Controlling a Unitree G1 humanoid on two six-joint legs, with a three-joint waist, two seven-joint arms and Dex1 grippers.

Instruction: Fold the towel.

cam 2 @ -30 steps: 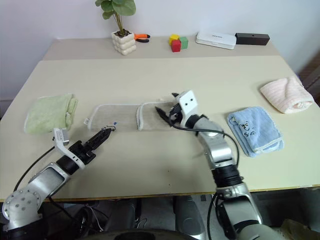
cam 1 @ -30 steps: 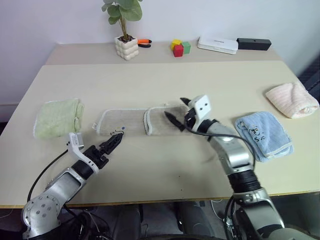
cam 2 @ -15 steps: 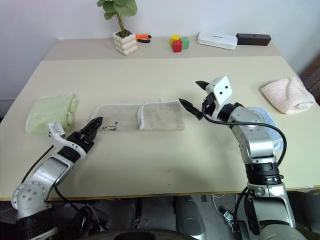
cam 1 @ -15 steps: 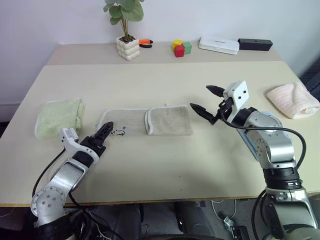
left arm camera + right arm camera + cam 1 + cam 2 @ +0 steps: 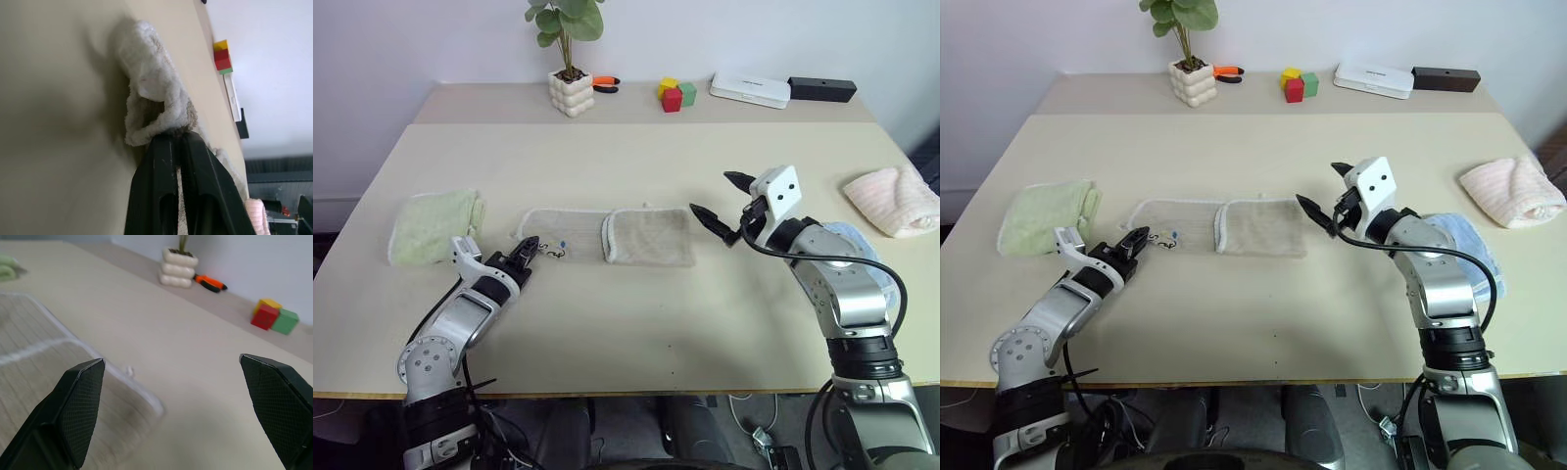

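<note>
Next, my left gripper lets go of the beige towel's corner on the folded part's near corner (image 5: 689,260), the one closest to my right gripper.
The beige towel (image 5: 607,235) lies flat on the table, its right part folded over onto itself into a double layer (image 5: 651,237). My left gripper (image 5: 525,254) is shut on the towel's near left corner, and the left wrist view shows the white corded edge (image 5: 151,93) bunched at the black fingertips (image 5: 166,147). My right gripper (image 5: 720,206) hovers open above the table just right of the folded part, holding nothing; in the right wrist view its fingers (image 5: 80,396) stand wide apart over the towel's edge (image 5: 117,377).
A light green towel (image 5: 433,225) lies left of the beige one. A blue towel (image 5: 1459,240) sits partly behind my right arm, a pink one (image 5: 896,199) at far right. A potted plant (image 5: 570,69), coloured blocks (image 5: 675,94), a white box (image 5: 749,89) and a black box (image 5: 820,89) line the back.
My left gripper moved forward to the towel's left corner and shut on it. My right gripper drew away to the right from the folded part and stays open.
</note>
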